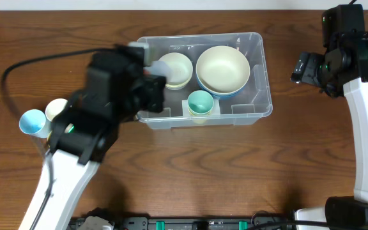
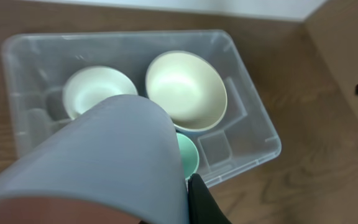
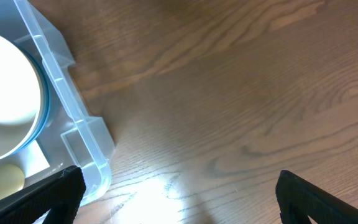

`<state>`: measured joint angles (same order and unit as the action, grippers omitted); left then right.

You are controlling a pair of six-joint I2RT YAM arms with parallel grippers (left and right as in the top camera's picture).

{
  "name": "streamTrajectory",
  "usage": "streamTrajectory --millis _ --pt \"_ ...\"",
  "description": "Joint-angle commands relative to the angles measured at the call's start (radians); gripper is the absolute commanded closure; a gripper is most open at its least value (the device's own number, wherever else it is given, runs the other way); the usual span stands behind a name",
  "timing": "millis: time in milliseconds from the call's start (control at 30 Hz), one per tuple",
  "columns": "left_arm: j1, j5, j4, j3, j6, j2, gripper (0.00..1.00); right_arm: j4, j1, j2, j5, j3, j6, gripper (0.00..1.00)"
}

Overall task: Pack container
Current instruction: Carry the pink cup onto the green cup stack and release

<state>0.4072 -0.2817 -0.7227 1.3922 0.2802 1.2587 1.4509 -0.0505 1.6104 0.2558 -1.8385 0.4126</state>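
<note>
My left gripper is going to let go of the pale blue-grey cup inside the green cup (image 1: 199, 99) (image 2: 188, 155) that is in the clear plastic container.
The clear plastic container (image 1: 260, 70) sits at the table's middle back and holds a small pale bowl (image 1: 176, 67), a large cream bowl (image 1: 222, 69) and a green cup (image 1: 200, 102). My left gripper (image 1: 155, 86) is over the container's left end, shut on a pale blue-grey cup (image 2: 104, 162) that fills the left wrist view. The container (image 2: 253, 118) and its bowls show beyond it. My right gripper (image 3: 179, 193) is open and empty over bare table, just right of the container's corner (image 3: 86, 143).
A light blue cup (image 1: 32, 121) and a cream cup (image 1: 57, 108) lie on the table at the left. A black cable (image 1: 37, 61) runs across the left back. Wood table (image 1: 235, 172) surrounds the container.
</note>
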Motion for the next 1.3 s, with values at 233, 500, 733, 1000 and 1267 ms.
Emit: streamTrajectory --millis 233,500,733,1000,1267 --pt "0.142 0.101 -0.097 0.251 -0.079 0.329 0.94 0.001 0.005 -0.002 0.013 -0.003 -0.002 0.01" --pt "0.200 0.144 -0.148 0.251 -0.089 0.463 0.94 0.001 0.005 -0.002 0.013 -0.003 -0.002 0.01" --pt "0.243 0.145 -0.168 0.249 -0.089 0.486 0.94 0.001 0.005 -0.002 0.013 -0.003 -0.002 0.01" --pt "0.285 0.145 -0.208 0.248 -0.089 0.487 0.94 0.001 0.005 -0.002 0.013 -0.003 -0.002 0.01" --pt "0.284 0.171 -0.216 0.248 -0.089 0.487 0.90 0.001 0.005 -0.002 0.013 -0.003 -0.002 0.01"
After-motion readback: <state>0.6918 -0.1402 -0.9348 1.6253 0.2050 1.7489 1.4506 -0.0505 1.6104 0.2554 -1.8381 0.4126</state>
